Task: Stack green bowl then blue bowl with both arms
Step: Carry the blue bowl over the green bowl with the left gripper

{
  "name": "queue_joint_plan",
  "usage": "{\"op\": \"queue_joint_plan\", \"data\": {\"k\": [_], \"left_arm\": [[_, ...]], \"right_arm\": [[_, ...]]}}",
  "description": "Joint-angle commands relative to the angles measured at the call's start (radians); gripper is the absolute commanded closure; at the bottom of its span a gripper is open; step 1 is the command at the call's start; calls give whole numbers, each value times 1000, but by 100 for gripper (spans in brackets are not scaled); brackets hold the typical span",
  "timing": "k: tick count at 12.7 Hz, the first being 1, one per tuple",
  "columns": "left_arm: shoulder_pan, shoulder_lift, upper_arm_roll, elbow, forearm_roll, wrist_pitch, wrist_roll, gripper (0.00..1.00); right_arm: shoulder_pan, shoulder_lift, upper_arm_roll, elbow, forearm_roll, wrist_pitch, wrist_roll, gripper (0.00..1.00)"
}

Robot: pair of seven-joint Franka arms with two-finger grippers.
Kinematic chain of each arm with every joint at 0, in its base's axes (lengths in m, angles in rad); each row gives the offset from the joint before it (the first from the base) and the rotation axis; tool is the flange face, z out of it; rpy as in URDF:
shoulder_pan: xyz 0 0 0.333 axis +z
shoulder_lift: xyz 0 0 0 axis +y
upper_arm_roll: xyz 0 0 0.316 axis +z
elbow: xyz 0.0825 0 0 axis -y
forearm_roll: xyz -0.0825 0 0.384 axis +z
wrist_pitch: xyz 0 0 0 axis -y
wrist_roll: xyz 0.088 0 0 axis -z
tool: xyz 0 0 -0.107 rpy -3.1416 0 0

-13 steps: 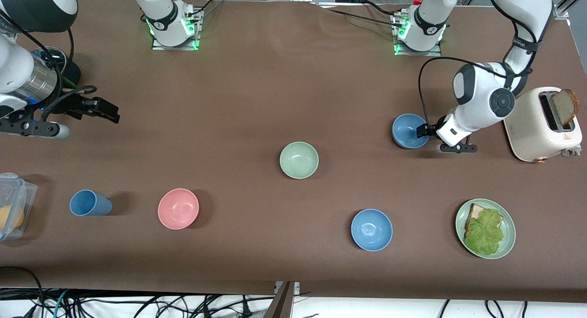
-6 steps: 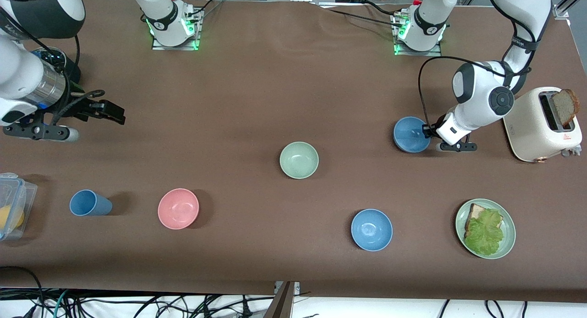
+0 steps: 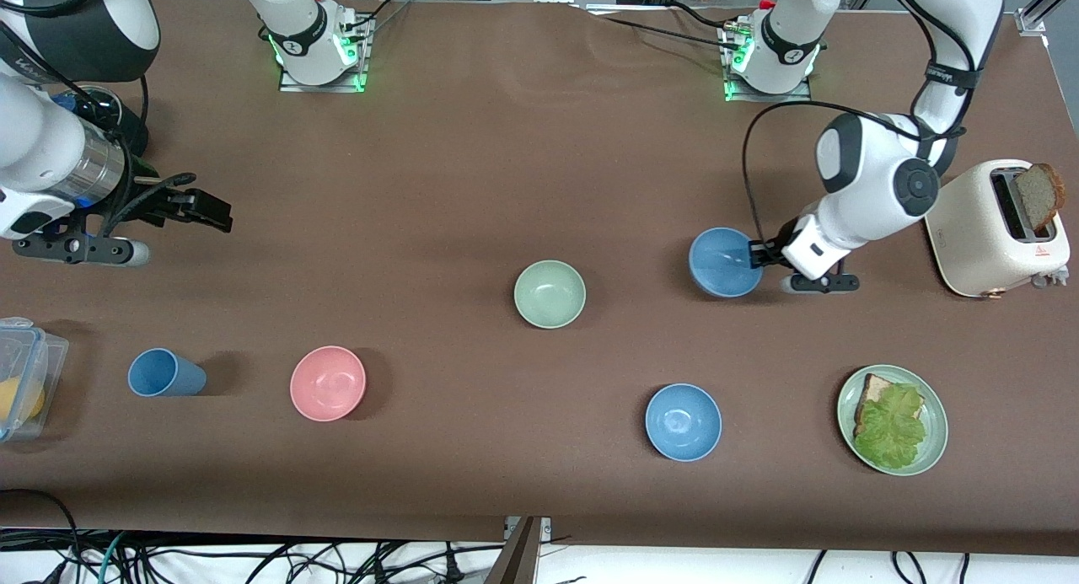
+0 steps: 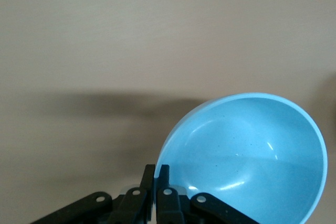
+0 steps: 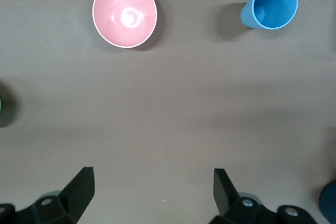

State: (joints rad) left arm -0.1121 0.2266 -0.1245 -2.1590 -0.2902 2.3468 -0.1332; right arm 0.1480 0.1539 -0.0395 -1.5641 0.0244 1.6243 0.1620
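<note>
Next, I release the steel-blue bowl from my left gripper inside the empty green bowl (image 3: 550, 294) at the table's middle.
The green bowl (image 3: 550, 294) sits upright and empty at the middle of the table. My left gripper (image 3: 759, 255) is shut on the rim of the steel-blue bowl (image 3: 723, 264) and holds it tilted, a little above the table, between the green bowl and the toaster. In the left wrist view the fingers (image 4: 157, 169) pinch the bowl's rim (image 4: 247, 156). My right gripper (image 3: 215, 213) is open and empty over bare table at the right arm's end; its wrist view shows the gripper (image 5: 152, 182) wide apart.
A brighter sky-blue bowl (image 3: 683, 421) and a green plate (image 3: 936, 436) with toast and lettuce lie nearer the camera. A pink bowl (image 3: 328, 383) and blue cup (image 3: 164, 372) stand toward the right arm's end, beside a plastic container (image 3: 21, 382). A toaster (image 3: 986, 230) stands by the left arm.
My left gripper has carried the steel-blue bowl away from the toaster toward the green bowl. My right gripper has shifted slightly, still open.
</note>
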Motion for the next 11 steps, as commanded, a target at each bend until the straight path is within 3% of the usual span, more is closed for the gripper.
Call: {"op": "queue_joint_plan", "data": {"k": [1,4,7,11], "left_arm": [[-163,61,8,166,-12,-63,-217,100],[-309,178,13,321,-7,-63,-409,100],[-392,295,19,453,49,-61,-546,100],[-451,381,42,528,92,-58,-621,100]], "right_arm": [[-10,7,-6,15,46,-20,-59,0],[-27,4,-23,15,57,-46,-64,0],[-27,4,-40,16,48,-44,-62,0],[-27,-7,-43,18,48,-76,-65,0]]}}
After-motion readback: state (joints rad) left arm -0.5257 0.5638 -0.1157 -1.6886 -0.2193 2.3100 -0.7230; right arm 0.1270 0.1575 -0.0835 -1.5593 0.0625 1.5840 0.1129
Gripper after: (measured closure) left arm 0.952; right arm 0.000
